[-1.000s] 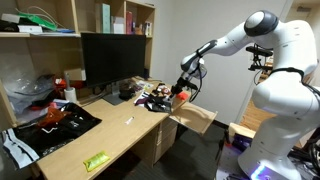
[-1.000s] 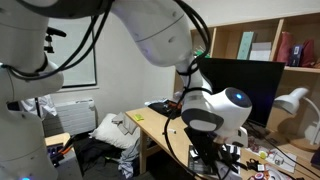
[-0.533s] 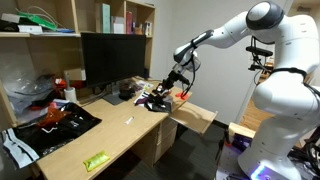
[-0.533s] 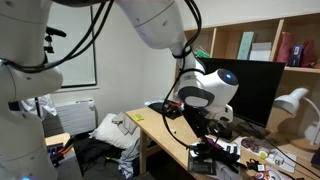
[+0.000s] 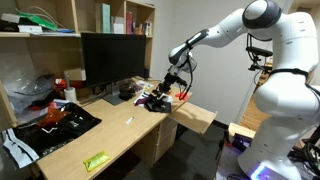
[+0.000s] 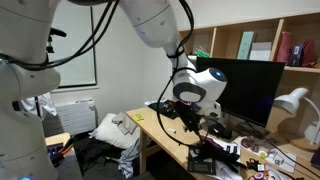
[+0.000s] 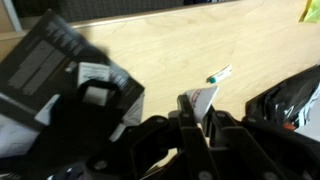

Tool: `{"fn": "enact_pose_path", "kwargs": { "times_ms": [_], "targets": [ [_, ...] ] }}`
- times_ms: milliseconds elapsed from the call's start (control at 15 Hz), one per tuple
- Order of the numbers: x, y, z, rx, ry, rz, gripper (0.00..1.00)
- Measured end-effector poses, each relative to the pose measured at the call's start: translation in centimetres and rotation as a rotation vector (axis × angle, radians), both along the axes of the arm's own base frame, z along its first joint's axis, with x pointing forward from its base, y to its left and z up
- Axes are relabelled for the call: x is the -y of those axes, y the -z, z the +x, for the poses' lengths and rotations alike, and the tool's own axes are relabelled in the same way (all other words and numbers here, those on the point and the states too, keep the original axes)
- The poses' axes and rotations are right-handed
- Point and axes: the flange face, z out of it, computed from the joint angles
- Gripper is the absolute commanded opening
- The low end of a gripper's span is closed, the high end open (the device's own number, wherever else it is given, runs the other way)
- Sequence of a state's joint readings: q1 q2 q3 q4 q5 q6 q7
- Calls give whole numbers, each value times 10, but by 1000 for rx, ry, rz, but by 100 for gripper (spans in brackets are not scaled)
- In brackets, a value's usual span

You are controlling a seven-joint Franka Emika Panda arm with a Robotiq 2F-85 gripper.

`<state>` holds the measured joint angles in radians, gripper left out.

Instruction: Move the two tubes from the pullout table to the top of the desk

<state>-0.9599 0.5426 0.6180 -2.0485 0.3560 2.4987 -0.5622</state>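
Note:
The robot's gripper needs to release the whitish tube on the bare wood (image 5: 135, 124) (image 7: 206, 55) between the slender tube and the front edge of the desk.
In the wrist view my gripper (image 7: 196, 110) is shut on a whitish tube (image 7: 204, 97), whose flat end sticks out beyond the fingertips. In an exterior view the gripper (image 5: 170, 88) hangs over the cluttered end of the desk (image 5: 110, 138), left of the pullout table (image 5: 197, 117). A second slender tube (image 7: 219, 73) lies flat on the desk's wood ahead of the gripper; it also shows as a small whitish tube (image 5: 128, 120) in an exterior view. The pullout table's top shows no tube on it.
A black monitor (image 5: 115, 60) stands at the back of the desk. Dark clutter (image 5: 152, 99) lies under the gripper, a black box (image 7: 60, 70) sits close by, a black bag (image 5: 55, 122) lies further along, and a green packet (image 5: 96, 160) rests near the front edge.
The arm has swung from above the pullout table to over the desk's cluttered end, carrying the whitish tube. The gripper stayed shut throughout.

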Motion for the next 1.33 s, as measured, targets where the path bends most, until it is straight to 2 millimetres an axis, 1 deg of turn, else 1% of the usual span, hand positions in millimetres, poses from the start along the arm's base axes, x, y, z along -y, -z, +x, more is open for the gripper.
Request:
{"fn": "enact_pose_path", "kwargs": {
  "times_ms": [133,267,333,400,467,533,667,733,800,1000,1200,1333],
  "targets": [
    [-57,-11,6,-52,-102,-19,8],
    [-112,-24,10,-109,-170,-75,8],
    [-136,-28,12,-134,-206,-112,8],
    [-156,-31,13,-152,-246,-154,8],
    [-172,-31,15,-163,-286,-203,8],
    [-184,-29,16,-169,-332,-250,13],
    [-198,-23,15,-178,-385,-297,13],
    [-200,-22,15,-180,-394,-305,13],
    [-200,-22,15,-180,-395,-307,8],
    [-195,-20,14,-182,-409,-312,8],
    [-201,-8,9,-193,-566,-273,8],
    [-201,1,11,-202,-665,-270,8]
  ]
}}
